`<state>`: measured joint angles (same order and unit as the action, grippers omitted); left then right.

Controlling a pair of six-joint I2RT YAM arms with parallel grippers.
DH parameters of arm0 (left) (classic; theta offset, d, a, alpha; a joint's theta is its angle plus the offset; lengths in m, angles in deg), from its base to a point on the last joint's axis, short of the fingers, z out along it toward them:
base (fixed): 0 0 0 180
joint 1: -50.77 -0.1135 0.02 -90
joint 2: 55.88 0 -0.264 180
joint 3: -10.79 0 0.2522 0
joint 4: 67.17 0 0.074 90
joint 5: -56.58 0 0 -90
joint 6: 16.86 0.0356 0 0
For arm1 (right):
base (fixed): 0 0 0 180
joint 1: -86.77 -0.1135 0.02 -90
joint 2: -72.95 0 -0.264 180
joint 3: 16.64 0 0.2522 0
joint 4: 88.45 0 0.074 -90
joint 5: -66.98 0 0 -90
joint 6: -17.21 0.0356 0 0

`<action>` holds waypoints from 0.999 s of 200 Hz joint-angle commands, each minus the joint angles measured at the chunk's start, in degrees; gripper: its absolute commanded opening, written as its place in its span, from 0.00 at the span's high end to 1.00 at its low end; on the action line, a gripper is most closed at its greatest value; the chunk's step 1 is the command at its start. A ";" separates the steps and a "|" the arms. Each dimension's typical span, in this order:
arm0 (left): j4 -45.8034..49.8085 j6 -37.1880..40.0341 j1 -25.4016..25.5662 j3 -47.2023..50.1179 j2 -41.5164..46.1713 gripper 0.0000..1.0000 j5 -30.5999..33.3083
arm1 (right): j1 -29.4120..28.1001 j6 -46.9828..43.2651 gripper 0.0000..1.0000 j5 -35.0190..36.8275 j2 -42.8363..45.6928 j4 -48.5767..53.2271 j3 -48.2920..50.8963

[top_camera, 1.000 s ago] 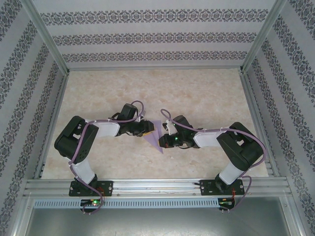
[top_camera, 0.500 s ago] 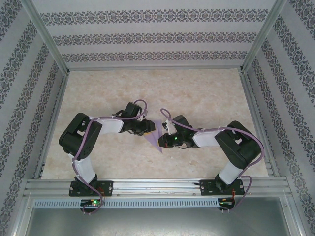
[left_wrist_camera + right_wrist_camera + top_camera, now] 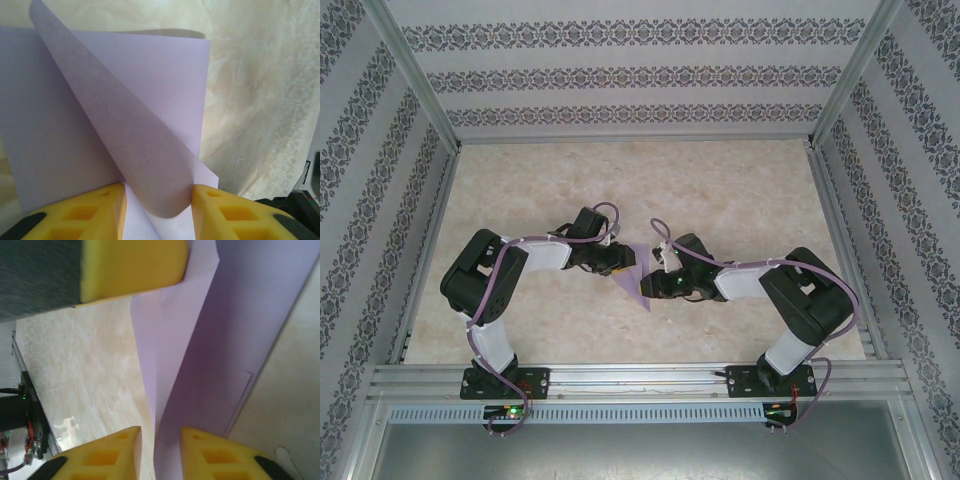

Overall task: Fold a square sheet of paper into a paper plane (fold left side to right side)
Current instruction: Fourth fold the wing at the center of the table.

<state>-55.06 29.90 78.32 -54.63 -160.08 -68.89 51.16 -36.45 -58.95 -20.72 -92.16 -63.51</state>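
Next, my right gripper takes the flap's edge nearer my left gripper (image 3: 186, 347), since it sits at the flap's narrow tip while the flap's wide part stands curled.
The lilac square sheet of paper (image 3: 636, 268) lies partly folded on the table between my two grippers, showing as a triangle pointing toward me. The paper plane is out of view. My left gripper (image 3: 620, 262) sits at its left edge. In the left wrist view its yellow fingers (image 3: 100, 210) stand apart, and a curled flap of the sheet (image 3: 125, 115) lies between them, touching both. My right gripper (image 3: 652, 283) is at the sheet's lower right. Its jaws (image 3: 160, 432) are slightly open, and a raised fold of the paper (image 3: 235, 315) runs through the gap.
The marbled beige table (image 3: 740, 190) is bare around the sheet. Aluminium rails (image 3: 640, 375) frame it, with patterned walls behind and at the sides. The left gripper's yellow finger (image 3: 132, 267) shows close by in the right wrist view.
The right gripper's jaws have parted from shut to slightly open. The left arm slid a little to the right, toward the paper, then held still.
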 commanded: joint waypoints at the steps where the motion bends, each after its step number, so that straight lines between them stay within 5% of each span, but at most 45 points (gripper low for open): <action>1: 3.34 1.65 0.68 -0.07 -1.64 0.61 2.94 | 1.48 0.90 0.69 -1.92 2.99 -2.45 1.08; 84: 3.13 1.65 0.95 -0.10 -1.61 0.61 2.86 | 2.68 5.39 0.64 -3.37 -4.78 -9.52 -2.18; 150: 3.12 1.59 1.02 -0.18 -1.62 0.61 2.94 | 1.79 5.63 0.79 -2.01 -6.11 -9.87 -1.97; 200: 3.10 1.67 1.01 -0.24 -1.89 0.61 2.98 | 1.87 5.24 0.79 -1.52 -5.39 -9.24 -1.62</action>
<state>-55.08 30.07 78.48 -54.65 -160.08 -68.71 53.52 -30.68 -61.15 -26.31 -100.71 -64.99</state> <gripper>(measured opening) 0.391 0.206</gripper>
